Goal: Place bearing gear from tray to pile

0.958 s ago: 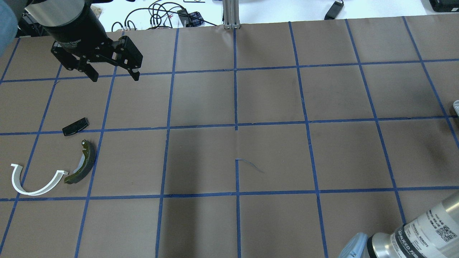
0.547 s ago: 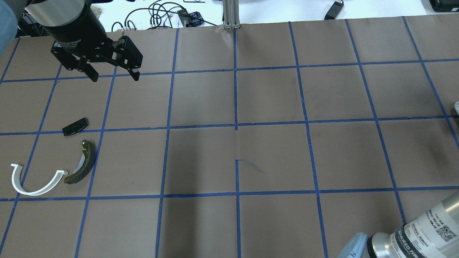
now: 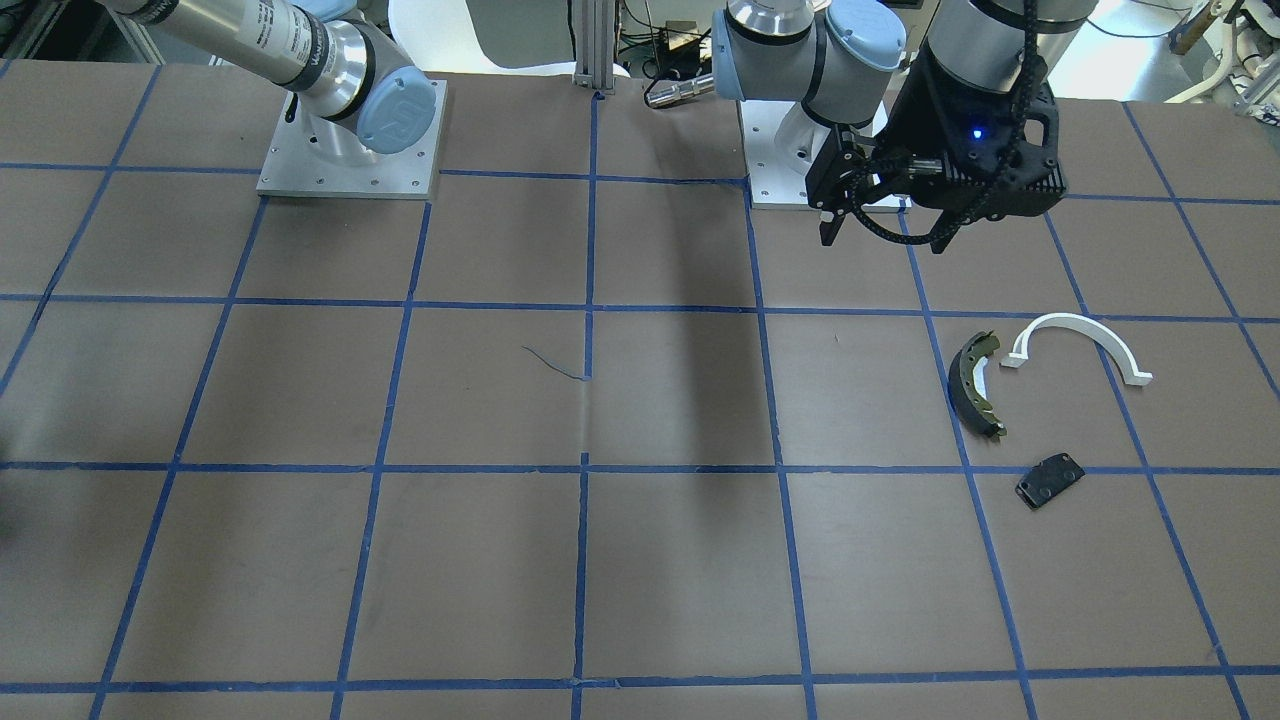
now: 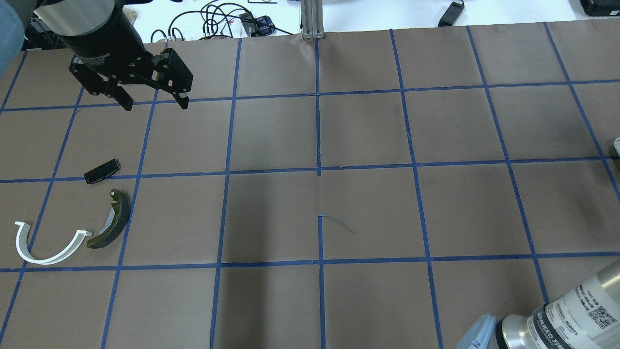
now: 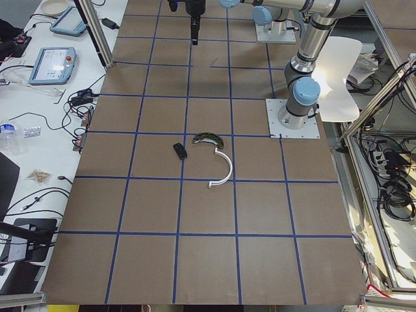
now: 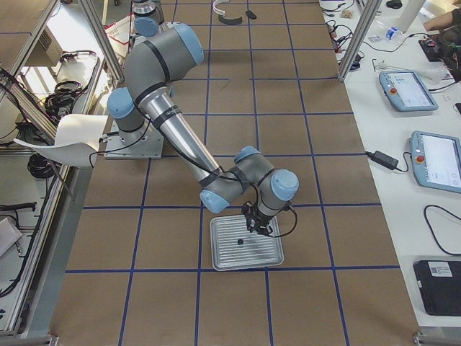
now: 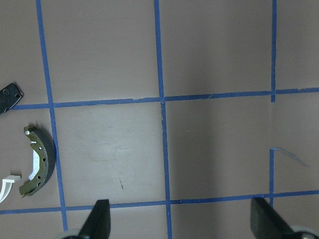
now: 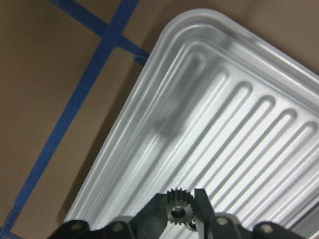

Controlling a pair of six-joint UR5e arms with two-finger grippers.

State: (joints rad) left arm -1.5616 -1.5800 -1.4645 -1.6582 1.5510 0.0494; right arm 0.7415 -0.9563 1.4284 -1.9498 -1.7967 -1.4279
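The bearing gear, now just over the ridged metal tray, will be released by my right gripper on the table (image 3: 617, 420) next to the blue tape's gap, toward the brake shoe.
My right gripper (image 8: 179, 205) is shut on a small dark toothed bearing gear (image 8: 178, 208), just over the ridged metal tray (image 8: 249, 124). In the exterior right view the gripper (image 6: 252, 229) hangs over the tray (image 6: 248, 259). The pile lies far off at the table's left: an olive brake shoe (image 4: 112, 220), a white half-ring arc (image 4: 48, 248) and a black plate (image 4: 101, 171). My left gripper (image 4: 155, 104) is open and empty, raised beyond the pile. Its wrist view shows the brake shoe (image 7: 37, 162) and plate (image 7: 9, 97).
Blue tape lines grid the brown table. A metal post (image 4: 312, 19) and cables stand at the far edge. Only the tray's rim (image 4: 616, 143) shows at the overhead view's right edge. A small dark spot (image 6: 239, 242) sits in the tray.
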